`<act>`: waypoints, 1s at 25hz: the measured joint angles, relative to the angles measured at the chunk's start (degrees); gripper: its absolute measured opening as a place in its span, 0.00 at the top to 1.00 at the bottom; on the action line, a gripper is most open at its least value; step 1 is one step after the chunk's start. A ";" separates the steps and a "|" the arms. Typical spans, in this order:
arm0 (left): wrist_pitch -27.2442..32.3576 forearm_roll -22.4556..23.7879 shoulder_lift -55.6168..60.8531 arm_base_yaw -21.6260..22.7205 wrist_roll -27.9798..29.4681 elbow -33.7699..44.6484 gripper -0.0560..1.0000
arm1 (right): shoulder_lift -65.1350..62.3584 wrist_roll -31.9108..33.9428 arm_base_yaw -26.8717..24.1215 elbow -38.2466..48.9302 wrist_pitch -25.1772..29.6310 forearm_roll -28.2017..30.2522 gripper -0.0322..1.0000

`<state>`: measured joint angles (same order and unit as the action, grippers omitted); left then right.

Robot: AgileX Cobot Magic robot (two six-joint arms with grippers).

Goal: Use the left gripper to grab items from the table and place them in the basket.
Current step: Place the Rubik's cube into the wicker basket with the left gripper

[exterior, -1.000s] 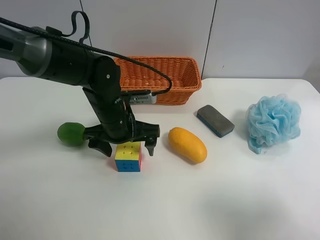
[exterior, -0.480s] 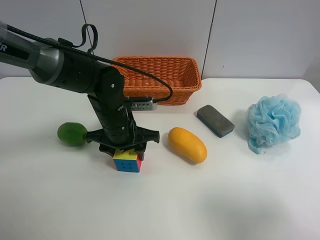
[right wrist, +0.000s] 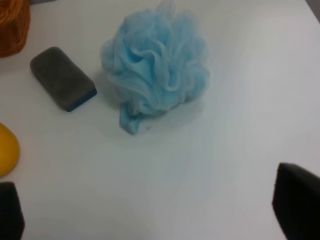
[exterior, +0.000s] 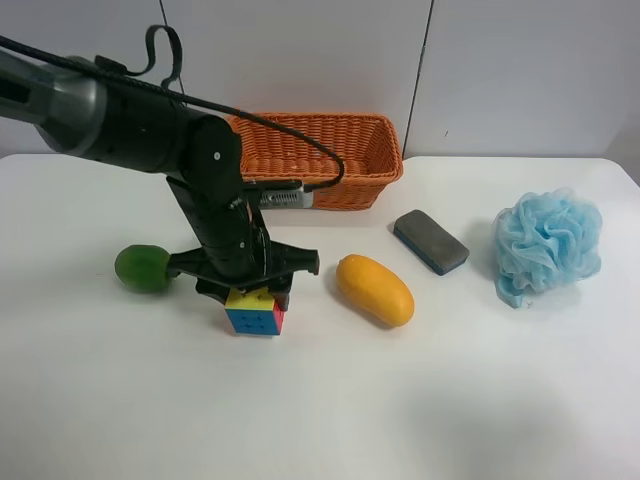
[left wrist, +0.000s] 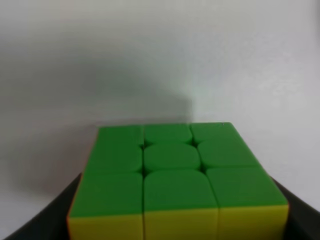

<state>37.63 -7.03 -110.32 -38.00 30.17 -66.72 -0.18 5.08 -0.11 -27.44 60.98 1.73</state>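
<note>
Next, my left gripper releases the puzzle cube in the middle of the wicker basket (exterior: 307,155), just behind the basket's near side. The cube is now at or just above the table.
My left gripper (exterior: 250,296) is shut on the multicoloured puzzle cube (exterior: 254,316), holding it at or just above the white table (exterior: 400,410). In the left wrist view the cube (left wrist: 170,175) shows green and yellow faces between black fingers (left wrist: 35,222). The green fruit (exterior: 140,268) lies beside the gripper, and the mango (exterior: 375,290) lies on its other side. The grey eraser (exterior: 431,241) and blue pouf (exterior: 547,245) lie further off. The wicker basket (exterior: 345,190) stands behind the arm. My right gripper (right wrist: 150,215) is open over bare table.
The right wrist view shows the pouf (right wrist: 157,65), the eraser (right wrist: 62,78), an edge of the mango (right wrist: 7,150) and a corner of the basket (right wrist: 12,25). The left arm's black cable loops over the basket's near corner.
My left gripper shut on the cube. Since then the arm and cube have shifted slightly upward in the view.
</note>
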 joint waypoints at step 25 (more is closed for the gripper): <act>27.29 2.10 -4.63 8.27 -15.71 -40.58 0.41 | 0.00 0.00 0.00 0.00 0.00 0.00 0.01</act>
<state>64.92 -4.93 -114.95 -29.73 14.47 -107.29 -0.18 5.08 -0.11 -27.44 60.98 1.73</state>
